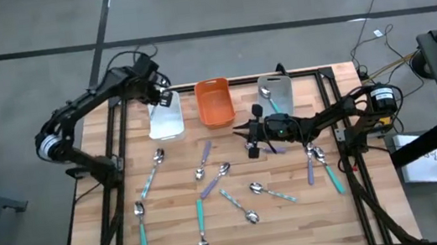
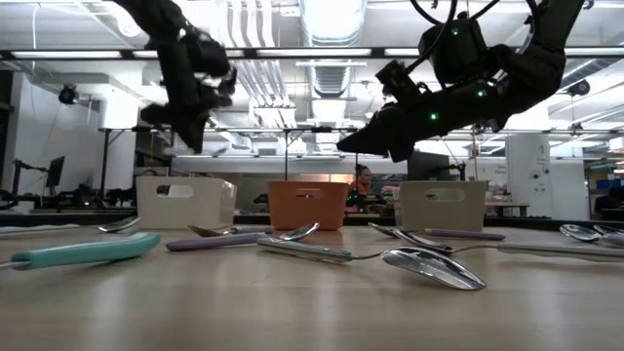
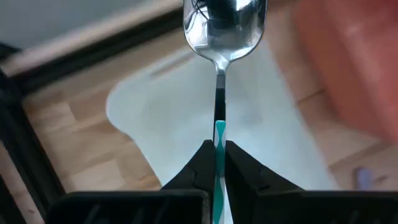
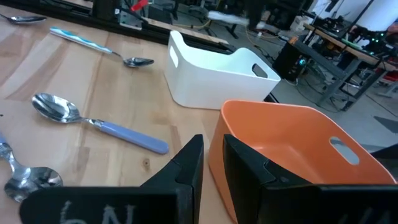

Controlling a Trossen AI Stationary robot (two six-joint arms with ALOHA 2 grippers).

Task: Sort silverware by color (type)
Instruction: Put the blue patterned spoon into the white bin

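I need to let go of the teal-handled spoon with my left gripper on the bottom of the white bin (image 1: 165,123) (image 3: 231,121).
My left gripper (image 3: 219,146) is shut on a teal-handled spoon (image 3: 222,28) and hangs over the white bin (image 1: 166,121) at the table's far left. My right gripper (image 1: 252,139) hovers level in front of the orange bin (image 1: 214,104). Its fingers (image 4: 193,158) stand a narrow gap apart with nothing between them. The grey bin (image 1: 276,94) holds one spoon (image 1: 266,93). Several spoons with teal, lavender and pale blue handles lie flat on the wood, among them a teal one (image 1: 141,227) and a lavender one (image 1: 205,160). My left gripper pinches the spoon's teal handle (image 3: 220,132) between its two fingers, close to where it meets the metal neck. The fingers slant steeply down and lie along the spoon. Its bowl (image 3: 224,25) sticks out past the fingertips, clear of everything, over the white bin.
The three bins stand in a row along the far edge. A black frame (image 1: 121,152) runs along the table's sides. Loose spoons are scattered over the middle and near part, some under my right arm (image 1: 319,118). A person (image 2: 363,185) shows in the room behind.
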